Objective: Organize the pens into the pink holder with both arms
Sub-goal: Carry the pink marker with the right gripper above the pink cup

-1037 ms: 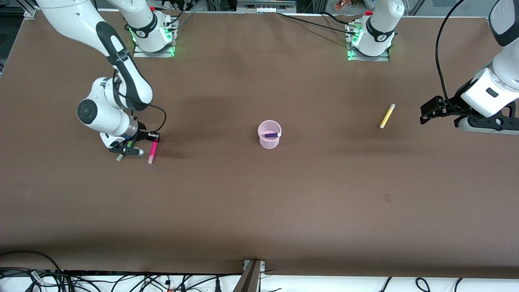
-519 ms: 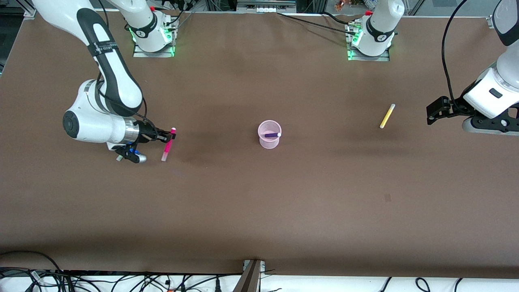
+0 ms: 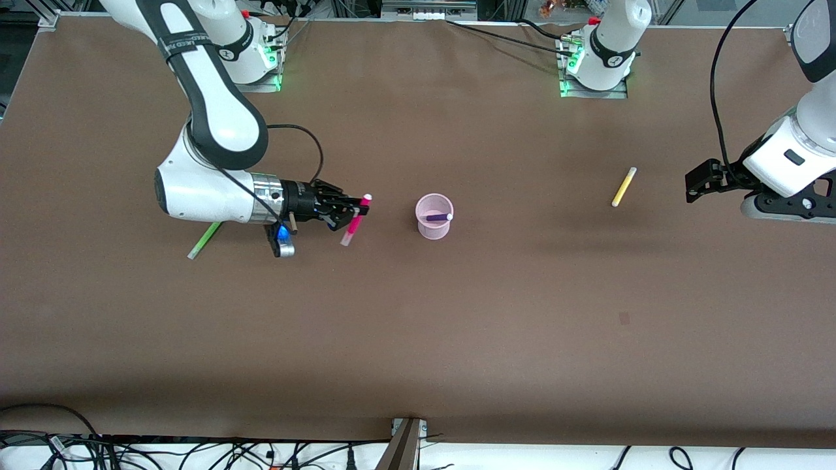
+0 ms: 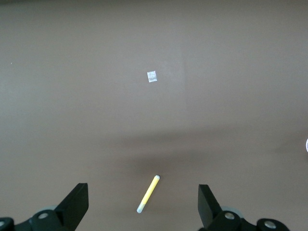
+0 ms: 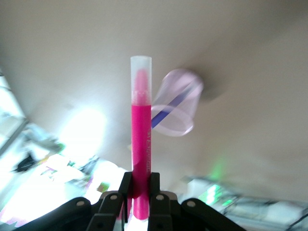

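The magenta-pink pen, now held in the air beside the holder, will be let go by my right gripper beside the purple pen inside the pink holder (image 3: 436, 208) (image 5: 175, 113).
The pink holder (image 3: 434, 216) stands mid-table with the purple pen (image 3: 439, 217) inside it; both show in the right wrist view, the holder (image 5: 179, 103) and the purple pen (image 5: 166, 111). My right gripper (image 3: 358, 215) is shut on the magenta-pink pen (image 3: 354, 222), held in the air beside the holder toward the right arm's end; the pen (image 5: 141, 144) stands between the pads. The green pen (image 3: 204, 239) lies on the table under the right arm. The yellow pen (image 3: 624, 187) lies toward the left arm's end. My left gripper (image 4: 143, 209) is open above it, the yellow pen (image 4: 148, 193) showing between its fingers.
A small pale square mark (image 3: 624, 318) sits on the brown table nearer the front camera; it also shows in the left wrist view (image 4: 152, 76). The arm bases (image 3: 245, 55) stand along the table's back edge.
My right gripper has lifted the magenta-pink pen off the table and carried it toward the pink holder, uncovering the green pen. The left gripper has barely moved.
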You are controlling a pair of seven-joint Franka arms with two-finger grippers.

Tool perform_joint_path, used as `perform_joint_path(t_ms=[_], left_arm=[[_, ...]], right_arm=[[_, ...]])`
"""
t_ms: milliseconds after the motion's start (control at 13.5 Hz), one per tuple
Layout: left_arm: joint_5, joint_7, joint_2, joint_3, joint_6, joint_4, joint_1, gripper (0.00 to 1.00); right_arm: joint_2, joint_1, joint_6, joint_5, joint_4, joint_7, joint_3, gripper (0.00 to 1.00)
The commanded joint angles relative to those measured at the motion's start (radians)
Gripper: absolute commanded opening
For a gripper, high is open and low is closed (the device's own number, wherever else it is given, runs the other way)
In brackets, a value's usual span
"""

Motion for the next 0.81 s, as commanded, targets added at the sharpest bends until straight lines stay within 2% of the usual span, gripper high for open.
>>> perform_joint_path(t_ms=[0,370,519,741], left_arm=[[0.0,0.017,0.015,0.001,-0.024,0.038,0.0,1.0],[0.0,0.014,0.015,0.001,-0.024,0.039,0.0,1.0],[0.0,0.014,0.015,0.001,-0.024,0.039,-0.001,1.0],[-0.001,0.014,0.015,0.001,-0.026,0.039,-0.001,1.0]], right_arm=[[0.053,0.073,0.082,0.188,0.028,0.057,-0.003,0.0],[0.105,0.247,0.277,0.482,0.025,0.135,-0.003,0.0],[0.107,0.28,0.322,0.532,0.018,0.158,-0.003,0.0],[0.111,0.305,0.351,0.546,0.015,0.183,-0.003,0.0]])
